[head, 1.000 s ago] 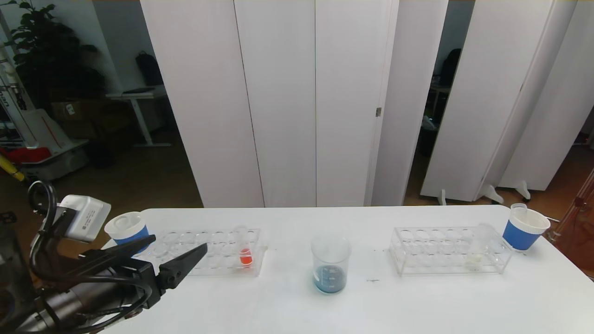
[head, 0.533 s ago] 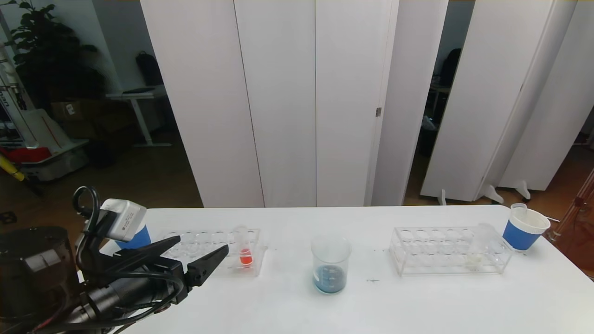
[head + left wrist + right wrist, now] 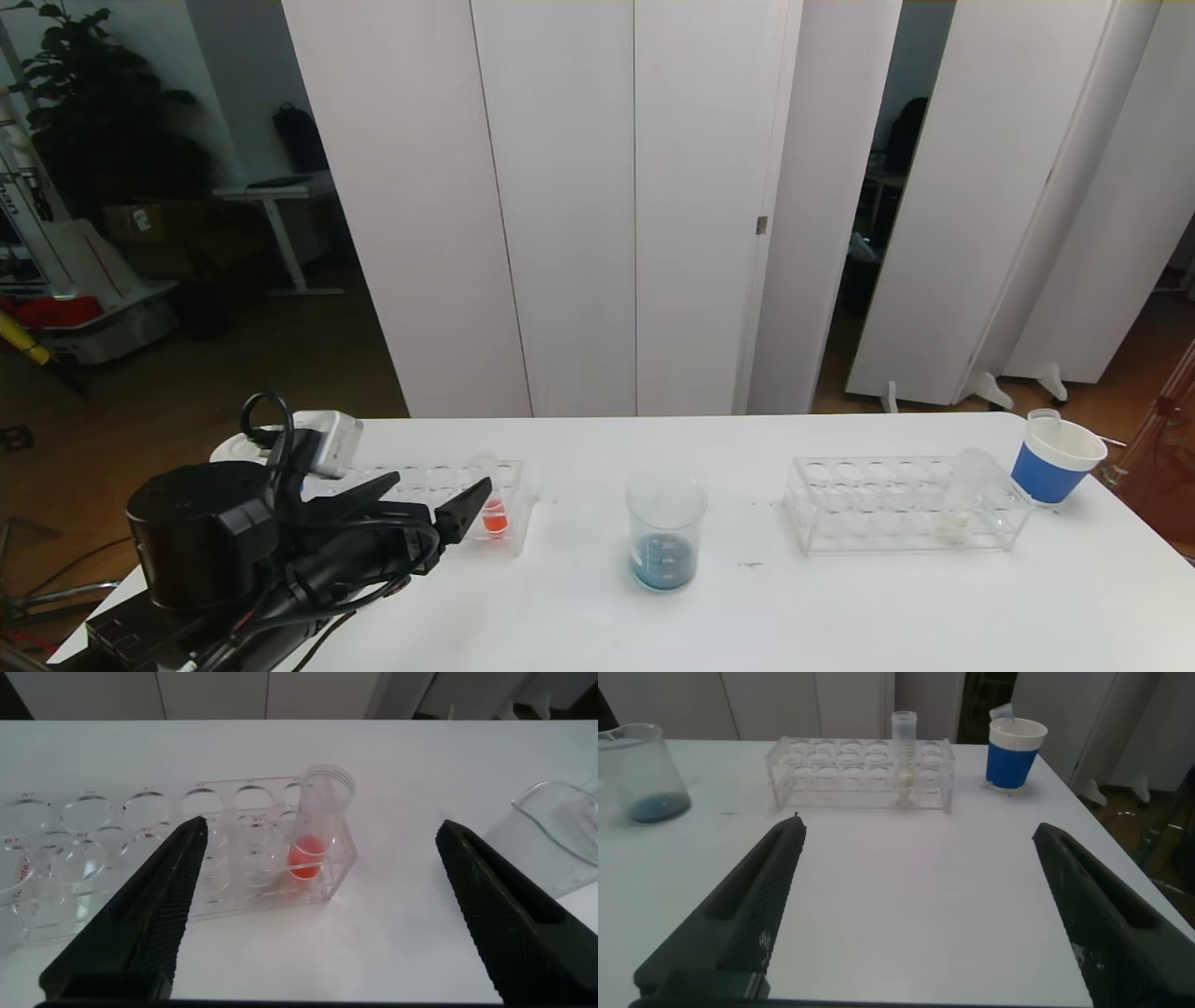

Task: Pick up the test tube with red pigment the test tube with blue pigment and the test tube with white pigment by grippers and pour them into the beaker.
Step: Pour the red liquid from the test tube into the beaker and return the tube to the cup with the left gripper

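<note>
Next, the left gripper closes on the upper part point(image 3: 486, 472) point(image 3: 323, 810) of the test tube with red pigment, between the tube's rim and the red liquid.
The test tube with red pigment point(image 3: 493, 505) stands upright at the right end of the left clear rack point(image 3: 420, 481). My left gripper point(image 3: 439, 492) is open just in front of it. In the left wrist view the tube point(image 3: 313, 831) sits between and beyond the spread fingers of the gripper point(image 3: 320, 831), untouched. The beaker point(image 3: 665, 532) stands at the table's middle with blue liquid at its bottom. The test tube with white pigment point(image 3: 962, 499) stands in the right rack point(image 3: 896, 504). My right gripper point(image 3: 919, 829) is open over bare table, outside the head view. The test tube with blue pigment is out of view.
A blue-sleeved paper cup point(image 3: 1055, 459) with a clear tube in it stands at the table's far right corner, beside the right rack. The table's right edge point(image 3: 1158, 551) runs close by. White partition panels stand behind the table.
My left arm has swung right along the left rack, bringing its open gripper up to the red tube. Nothing else has moved.
</note>
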### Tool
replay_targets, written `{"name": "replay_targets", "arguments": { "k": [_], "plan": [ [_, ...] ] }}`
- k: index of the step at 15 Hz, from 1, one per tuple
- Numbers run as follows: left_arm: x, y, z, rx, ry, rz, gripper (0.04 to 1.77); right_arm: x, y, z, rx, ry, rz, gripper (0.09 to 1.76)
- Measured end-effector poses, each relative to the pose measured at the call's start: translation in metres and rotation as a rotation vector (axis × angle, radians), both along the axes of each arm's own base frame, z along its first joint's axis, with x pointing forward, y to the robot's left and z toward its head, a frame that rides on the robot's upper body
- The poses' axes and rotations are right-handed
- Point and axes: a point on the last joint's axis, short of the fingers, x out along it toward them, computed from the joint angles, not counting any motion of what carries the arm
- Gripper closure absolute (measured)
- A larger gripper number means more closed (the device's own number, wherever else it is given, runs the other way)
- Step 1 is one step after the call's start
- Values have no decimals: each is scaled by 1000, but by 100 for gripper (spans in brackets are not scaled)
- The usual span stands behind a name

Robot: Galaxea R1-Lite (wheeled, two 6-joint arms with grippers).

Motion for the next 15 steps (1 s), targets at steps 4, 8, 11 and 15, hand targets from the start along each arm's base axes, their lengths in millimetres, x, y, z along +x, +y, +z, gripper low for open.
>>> {"name": "replay_targets", "arguments": {
  "k": [4,8,11,15],
  "plan": [
    [11,-9,-22,21,4,37,7,0,0,0,0,0,0,10],
    [14,-13,-32,3,19,46,7,0,0,0,0,0,0,10],
    [18,-19,-36,4,9,77,7,0,0,0,0,0,0,10],
    [24,-23,-41,-4,5,111,7,0,0,0,0,0,0,10]
  ]
}}
